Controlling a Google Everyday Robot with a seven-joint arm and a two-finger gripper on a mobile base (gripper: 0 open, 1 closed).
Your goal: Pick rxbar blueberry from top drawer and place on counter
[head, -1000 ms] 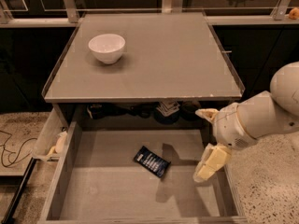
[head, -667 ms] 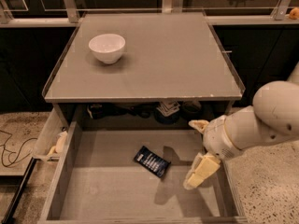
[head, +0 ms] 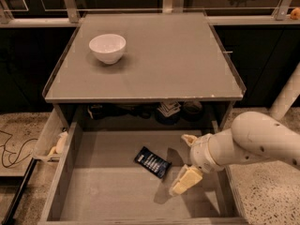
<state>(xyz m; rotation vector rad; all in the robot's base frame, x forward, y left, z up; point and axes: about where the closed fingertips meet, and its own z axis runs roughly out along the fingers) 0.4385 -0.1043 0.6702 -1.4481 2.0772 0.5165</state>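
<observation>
My gripper will close on the near end [head: 162, 168] of the rxbar blueberry, which is the end that lies closest to my open fingers in the top drawer.
The rxbar blueberry [head: 153, 162], a dark navy wrapper with white text, lies flat and angled on the floor of the open top drawer [head: 108, 196], near its middle. My gripper [head: 186, 161] reaches in from the right on a white arm [head: 253, 142]. Its two cream fingers stand apart, one fingertip [head: 189, 139] higher and one [head: 185, 181] lower, just right of the bar and not touching it. The grey counter [head: 164, 60] spans above the drawer.
A white bowl [head: 107, 48] stands on the counter's back left. A narrow side drawer [head: 51, 142] hangs open at the left with small items in it. Dark objects sit in the shadowed shelf behind the drawer. Speckled floor lies on both sides.
My arm and gripper have moved left and lower into the drawer, nearing the bar's right side. The bar and the bowl have not moved.
</observation>
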